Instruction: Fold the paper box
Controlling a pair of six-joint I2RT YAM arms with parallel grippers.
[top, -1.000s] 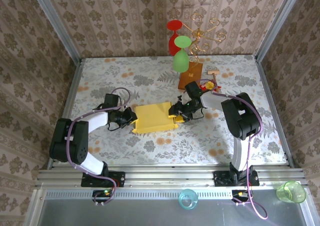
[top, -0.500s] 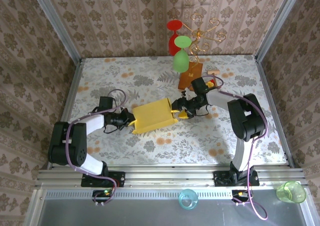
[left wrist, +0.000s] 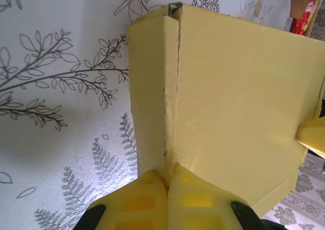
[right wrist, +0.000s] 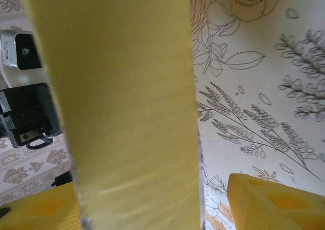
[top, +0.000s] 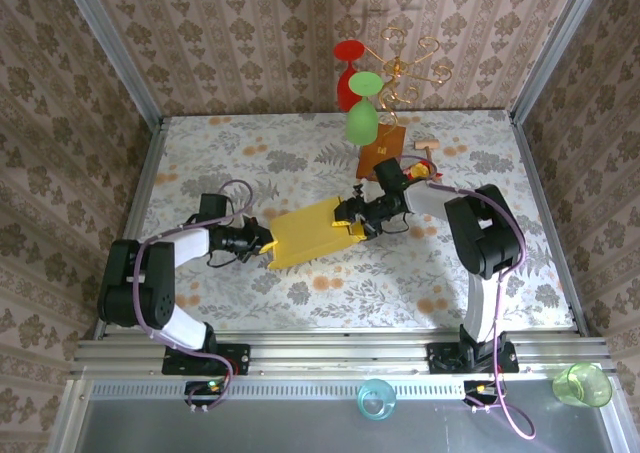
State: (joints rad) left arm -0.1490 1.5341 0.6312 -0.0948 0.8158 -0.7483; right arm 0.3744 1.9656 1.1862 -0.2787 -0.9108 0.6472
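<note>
The robot's left gripper is pinching only a folded edge of the paper box, so it should open, back away and take the box's whole end (left wrist: 150, 95) between its fingers.
The mustard-yellow paper box (top: 308, 232) lies slanted at mid-table, between the two arms. My left gripper (top: 266, 241) is shut on its left end. In the left wrist view the yellow fingers (left wrist: 137, 202) pinch a folded edge of the paper box (left wrist: 238, 98), and the left gripper (left wrist: 167, 175) shows no gap between its pads. My right gripper (top: 349, 219) is at the box's right end and is open. In the right wrist view the paper box (right wrist: 127, 103) stands edge-on between the spread fingers of the right gripper (right wrist: 152, 202). It runs close by the left finger, with a gap to the right finger (right wrist: 269, 204).
A brown wooden block (top: 383, 149) bearing a wire stand with red and green glasses (top: 361, 120) stands just behind the right gripper. A small red-yellow packet (top: 421, 171) lies beside it. A blue cup (top: 376, 398) and a green cup (top: 583, 384) sit on the near ledge.
The box has turned and tipped, and looks narrower from above than before. The left gripper kept its hold and shifted slightly. The right gripper's jaws widened and stayed at the box's right end.
</note>
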